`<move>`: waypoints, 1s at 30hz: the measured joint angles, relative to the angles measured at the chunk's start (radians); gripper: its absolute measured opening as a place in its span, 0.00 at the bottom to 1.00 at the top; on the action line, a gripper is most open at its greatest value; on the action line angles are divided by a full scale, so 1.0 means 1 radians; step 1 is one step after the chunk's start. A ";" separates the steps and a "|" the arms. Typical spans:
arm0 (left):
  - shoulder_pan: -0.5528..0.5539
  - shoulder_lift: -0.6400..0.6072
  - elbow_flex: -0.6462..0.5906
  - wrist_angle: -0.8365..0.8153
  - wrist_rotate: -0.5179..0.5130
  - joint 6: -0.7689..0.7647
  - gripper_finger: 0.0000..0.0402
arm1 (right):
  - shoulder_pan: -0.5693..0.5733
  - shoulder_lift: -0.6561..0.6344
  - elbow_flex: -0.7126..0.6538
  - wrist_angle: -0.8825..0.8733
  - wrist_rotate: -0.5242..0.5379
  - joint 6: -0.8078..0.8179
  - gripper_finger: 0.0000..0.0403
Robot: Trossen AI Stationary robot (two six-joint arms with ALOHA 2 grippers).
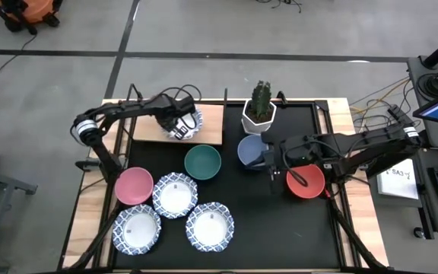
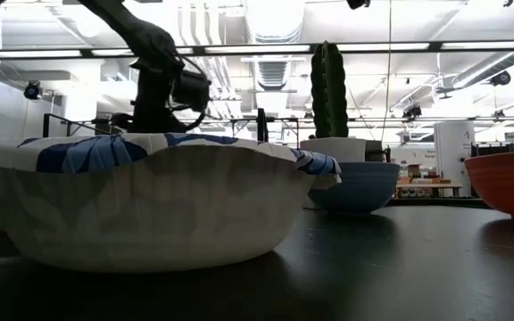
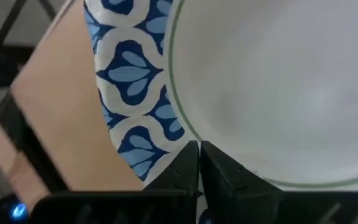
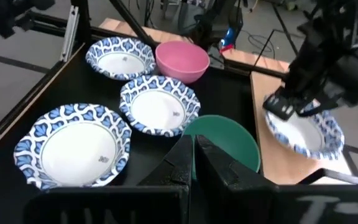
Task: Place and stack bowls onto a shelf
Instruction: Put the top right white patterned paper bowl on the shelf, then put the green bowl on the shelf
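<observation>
I should push the white bowl with my closed left gripper toward the wooden shelf's end (image 1: 158,115) farthest from the cactus.
My left gripper (image 1: 179,123) reaches over the wooden shelf (image 1: 150,125) at the table's far left and is shut on a white bowl with a blue-patterned rim (image 1: 187,125). My right gripper (image 1: 272,164) is shut and holds nothing. It hovers between the blue bowl (image 1: 251,151) and the red bowl (image 1: 305,183). The green bowl (image 1: 202,161), the pink bowl (image 1: 134,185) and three patterned white bowls (image 1: 175,195) sit upright on their bases on the black tabletop. My left gripper pinches the patterned rim (image 3: 166,140) of the white bowl between its two fingers (image 3: 219,165), at one edge of the bowl. The bowl (image 4: 306,130) sits tilted over the shelf board. I cannot tell whether its low edge touches the board.
A white pot with a cactus (image 1: 259,113) stands at the far edge, between the shelf and my right arm. The shelf board (image 4: 263,118) is bare left of the held bowl. Bare black tabletop (image 1: 280,228) lies near the front right. Wooden table edges frame the black top.
</observation>
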 joint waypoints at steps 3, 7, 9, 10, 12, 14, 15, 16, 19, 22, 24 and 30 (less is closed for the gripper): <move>0.036 0.000 -0.016 -0.032 -0.009 -0.008 0.00 | 0.000 0.007 -0.005 -0.001 0.000 0.009 0.02; 0.090 0.000 -0.028 -0.048 -0.063 -0.011 0.00 | 0.000 0.007 -0.005 0.000 0.000 0.010 0.02; 0.115 0.000 -0.028 -0.046 -0.086 -0.011 0.00 | 0.000 0.008 -0.005 0.000 0.000 0.011 0.02; 0.129 0.000 -0.028 -0.045 -0.097 -0.011 0.00 | 0.000 0.008 -0.005 0.000 0.000 0.011 0.02; 0.154 0.000 -0.028 -0.035 -0.125 -0.006 0.00 | 0.000 0.008 -0.005 0.000 0.000 0.011 0.02; 0.183 0.000 -0.028 -0.015 -0.137 0.002 0.00 | 0.000 0.008 -0.005 0.000 0.000 0.018 0.02; 0.198 0.000 -0.028 -0.016 -0.138 0.008 0.00 | 0.000 0.008 -0.005 0.000 0.000 0.020 0.02; 0.211 0.000 -0.028 -0.018 -0.138 0.009 0.00 | 0.000 0.008 -0.005 0.000 0.000 0.021 0.02; 0.247 0.000 -0.028 -0.021 -0.140 0.012 0.00 | 0.000 0.008 -0.006 0.000 0.000 0.021 0.02; 0.269 0.000 -0.028 -0.024 -0.160 0.028 0.00 | 0.000 0.008 -0.006 0.000 0.000 0.021 0.02; 0.270 -0.009 -0.028 -0.024 -0.165 0.052 0.00 | 0.000 0.008 -0.006 0.000 0.000 0.021 0.02; 0.227 -0.109 -0.028 -0.024 -0.159 0.097 0.00 | 0.000 0.008 -0.006 -0.001 0.000 0.020 0.02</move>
